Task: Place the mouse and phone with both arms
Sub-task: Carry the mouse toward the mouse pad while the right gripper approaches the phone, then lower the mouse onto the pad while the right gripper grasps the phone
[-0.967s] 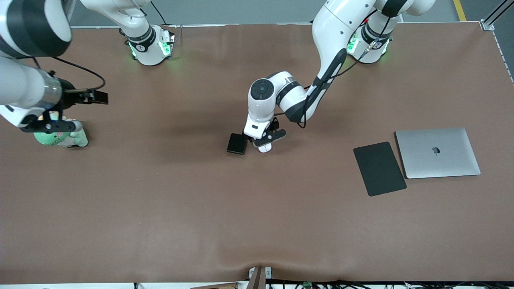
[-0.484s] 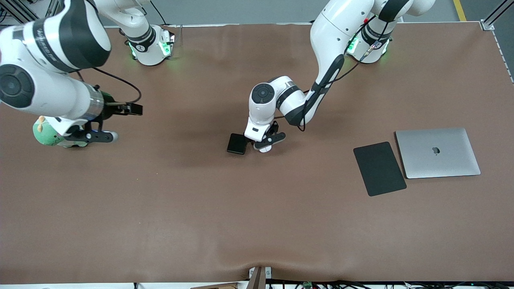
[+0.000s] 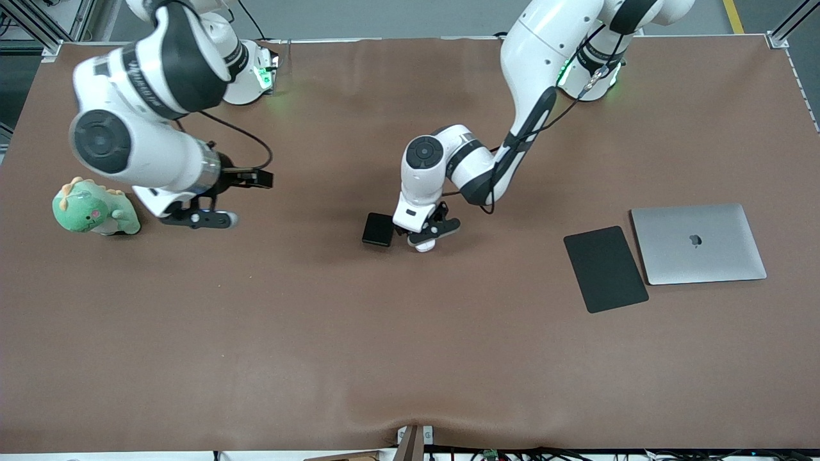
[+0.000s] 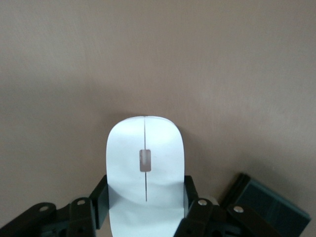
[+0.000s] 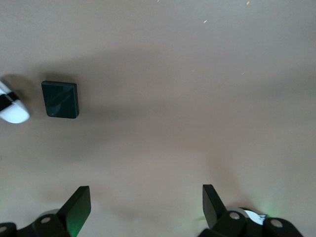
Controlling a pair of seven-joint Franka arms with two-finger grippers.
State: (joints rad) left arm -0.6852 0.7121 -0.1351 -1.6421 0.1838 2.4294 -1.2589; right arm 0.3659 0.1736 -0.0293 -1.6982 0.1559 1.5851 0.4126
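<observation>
I will release the white mouse from my left gripper on the black mouse pad (image 3: 596, 277), toward the mouse pad's edge that faces away from the laptop.
The white mouse (image 3: 423, 246) lies on the brown table near its middle, with the small black phone (image 3: 378, 229) beside it toward the right arm's end. My left gripper (image 3: 428, 232) is down on the mouse. In the left wrist view its fingers (image 4: 100, 197) press both sides of the mouse (image 4: 144, 163), and the phone (image 4: 269, 210) shows at the corner. My right gripper (image 3: 200, 220) is open and empty over bare table between the green plush and the phone. The right wrist view shows that gripper (image 5: 146, 202) open, with the phone (image 5: 60, 99) and the mouse (image 5: 15, 113) farther off.
A green plush dinosaur (image 3: 95, 211) sits at the right arm's end of the table. A large flat black mouse pad (image 3: 605, 269) and a closed silver laptop (image 3: 698, 243) lie side by side at the left arm's end.
My right arm has swung away from over the plush toward the middle of the table. My left gripper has settled a little lower and closer around the mouse.
</observation>
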